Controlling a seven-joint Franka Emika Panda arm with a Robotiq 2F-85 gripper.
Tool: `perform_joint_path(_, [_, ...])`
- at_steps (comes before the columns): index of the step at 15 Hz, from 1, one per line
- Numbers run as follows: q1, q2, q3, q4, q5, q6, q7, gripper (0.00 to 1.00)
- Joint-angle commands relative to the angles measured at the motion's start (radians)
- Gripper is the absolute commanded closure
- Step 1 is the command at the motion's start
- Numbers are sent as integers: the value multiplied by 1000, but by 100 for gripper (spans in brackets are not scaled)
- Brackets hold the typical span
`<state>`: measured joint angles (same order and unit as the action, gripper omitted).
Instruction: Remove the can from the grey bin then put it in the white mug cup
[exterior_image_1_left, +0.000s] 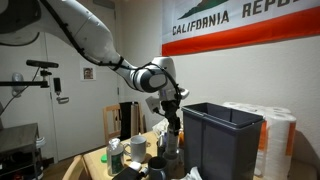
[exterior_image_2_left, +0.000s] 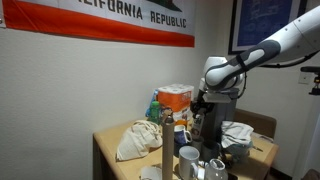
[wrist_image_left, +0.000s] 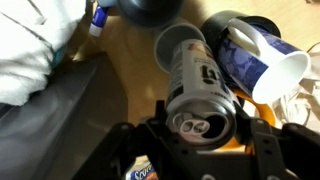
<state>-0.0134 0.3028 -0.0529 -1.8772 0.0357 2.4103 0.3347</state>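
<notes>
Next, I let go of the can with my gripper inside the pale round cup (exterior_image_1_left: 171, 150) (wrist_image_left: 177, 47) beside the white cup with a blue pattern.
My gripper (wrist_image_left: 205, 140) is shut on the can (wrist_image_left: 200, 85), a silvery grey can with a black logo, its pull-tab end facing the wrist camera. The can's far end hangs over or in the mouth of a pale round cup (wrist_image_left: 172, 40); I cannot tell whether they touch or whether this is the white mug. In both exterior views the gripper (exterior_image_1_left: 172, 122) (exterior_image_2_left: 199, 112) hangs low over the cluttered table, outside the grey bin (exterior_image_1_left: 222, 135). The bin's dark wall fills the lower left of the wrist view (wrist_image_left: 50, 115).
A white cup with a blue pattern (wrist_image_left: 262, 62) lies tipped beside the can. White cloth (wrist_image_left: 35, 45) (exterior_image_2_left: 138, 140) lies on the wooden table (exterior_image_2_left: 110, 150). Several cups (exterior_image_2_left: 189, 157) (exterior_image_1_left: 115, 150) stand near the table edge. Paper-towel rolls (exterior_image_1_left: 280, 135) stand past the bin.
</notes>
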Motion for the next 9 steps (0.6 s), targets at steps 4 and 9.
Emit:
perform_joint_path(4, [28, -17, -21, -50, -82, 40, -1, 63])
perform_joint_path(9, [31, -18, -28, -66, -140, 54, 4, 63])
